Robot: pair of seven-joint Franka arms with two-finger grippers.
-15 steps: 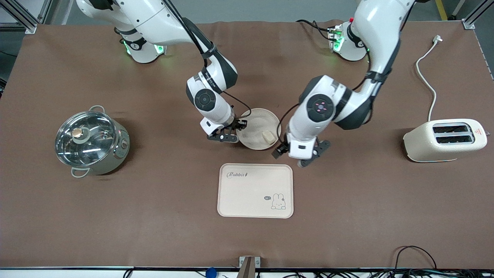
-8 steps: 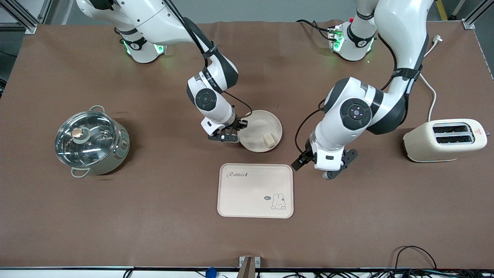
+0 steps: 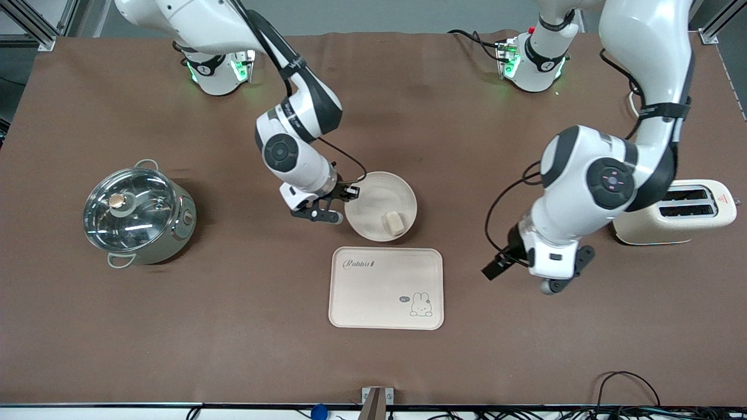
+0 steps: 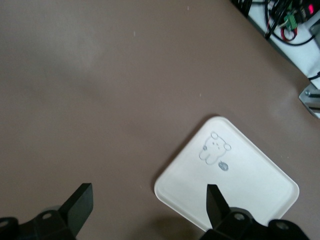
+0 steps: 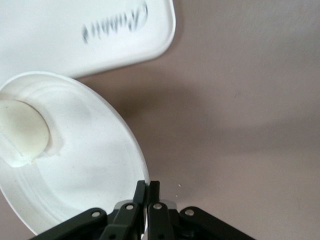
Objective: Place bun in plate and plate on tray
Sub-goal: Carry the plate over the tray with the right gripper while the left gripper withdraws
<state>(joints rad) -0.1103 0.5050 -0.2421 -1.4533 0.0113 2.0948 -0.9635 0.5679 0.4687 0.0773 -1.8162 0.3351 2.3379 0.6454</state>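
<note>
My right gripper needs to let go of the plate on the tray's middle (image 3: 386, 284), between the lettering and the rabbit drawing.
The round cream plate (image 3: 373, 193) sits just farther from the front camera than the tray (image 3: 373, 291), with the small pale bun (image 3: 393, 223) in it near the rim closest to the tray. My right gripper (image 3: 343, 202) is shut on the plate's rim at the right arm's end. The right wrist view shows that gripper (image 5: 148, 188) pinching the rim of the plate (image 5: 90, 165), with the bun (image 5: 20, 132) and the tray's lettered corner (image 5: 60, 20). My left gripper (image 3: 524, 279) is open and empty over bare table between tray and toaster. In the left wrist view it (image 4: 147, 205) hangs beside the tray (image 4: 250, 185).
A cream toaster (image 3: 671, 213) with its white cord (image 3: 645, 116) stands at the left arm's end. A steel pot with a glass lid (image 3: 137, 216) stands at the right arm's end. Cables (image 3: 624, 391) lie along the table edge nearest the front camera.
The right gripper has drawn the plate with the bun toward the right arm's end and a little nearer the tray. The left gripper has swung away from the plate toward the toaster.
</note>
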